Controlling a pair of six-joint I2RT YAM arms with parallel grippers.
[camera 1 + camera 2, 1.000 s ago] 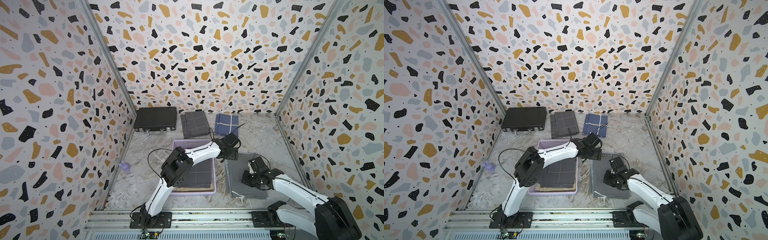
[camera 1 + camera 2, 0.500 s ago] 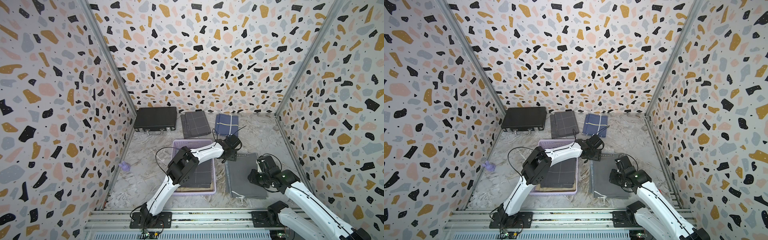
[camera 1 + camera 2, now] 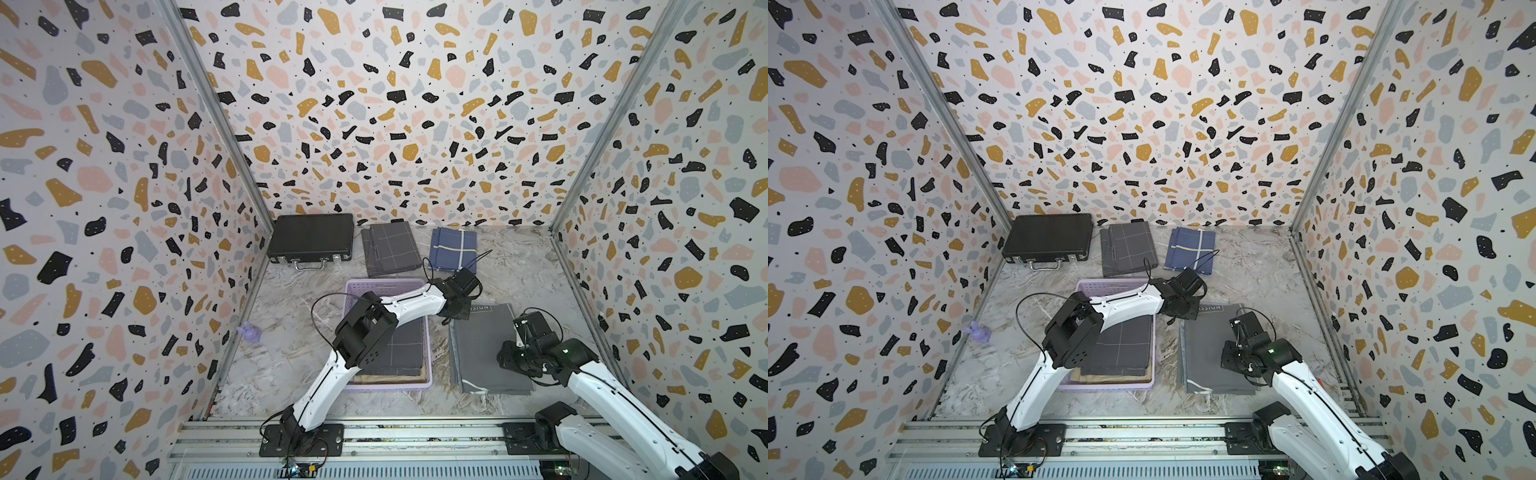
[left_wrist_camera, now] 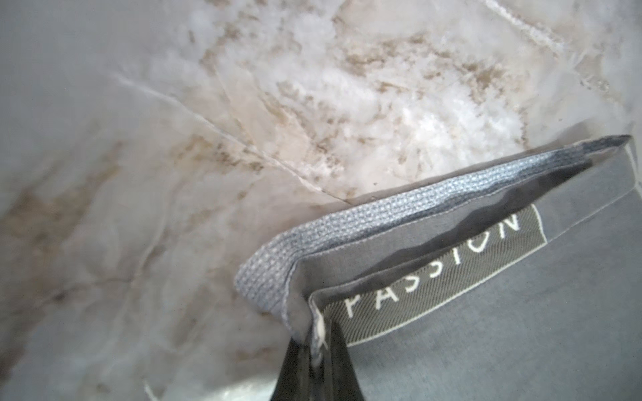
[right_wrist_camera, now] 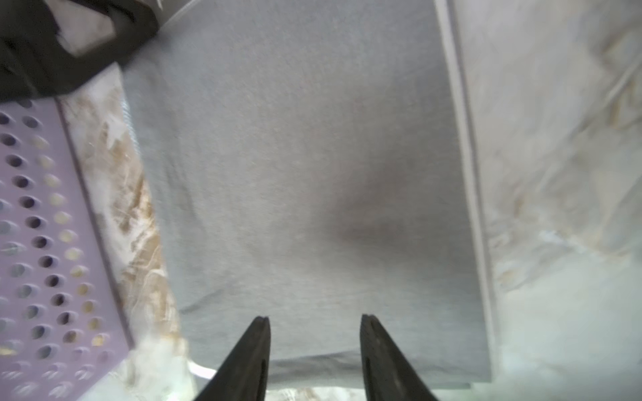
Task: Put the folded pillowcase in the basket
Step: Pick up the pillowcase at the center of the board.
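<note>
The robot's left gripper holds only the pillowcase's label corner and the pillowcase's near end lies loose, so next the right gripper pinches the pillowcase's diagonally opposite corner point(image 3: 525, 390) before lifting.
The folded grey pillowcase point(image 3: 482, 345) point(image 3: 1208, 349) lies flat on the marble table, just right of the lavender basket point(image 3: 384, 286) point(image 3: 1115, 286). My left gripper point(image 3: 455, 313) point(image 3: 1179, 313) reaches over the basket to the pillowcase's far left corner. In the left wrist view it point(image 4: 318, 336) is shut on that corner, beside the "PASSION" label point(image 4: 434, 274). My right gripper point(image 3: 509, 361) point(image 5: 314, 317) hovers open over the near part of the pillowcase point(image 5: 312, 156), nothing between its fingers. The basket's perforated wall point(image 5: 52, 243) shows alongside.
The basket holds a dark grid-lined cloth point(image 3: 405, 345) on top of a tan one. At the back stand a black briefcase point(image 3: 311, 239), a folded grey grid cloth point(image 3: 390, 249) and a folded blue cloth point(image 3: 453, 249). A small purple toy point(image 3: 249, 332) sits by the left wall.
My left gripper has closed on the pillowcase's far left corner. My right gripper has opened and drawn back toward the near right of the pillowcase.
</note>
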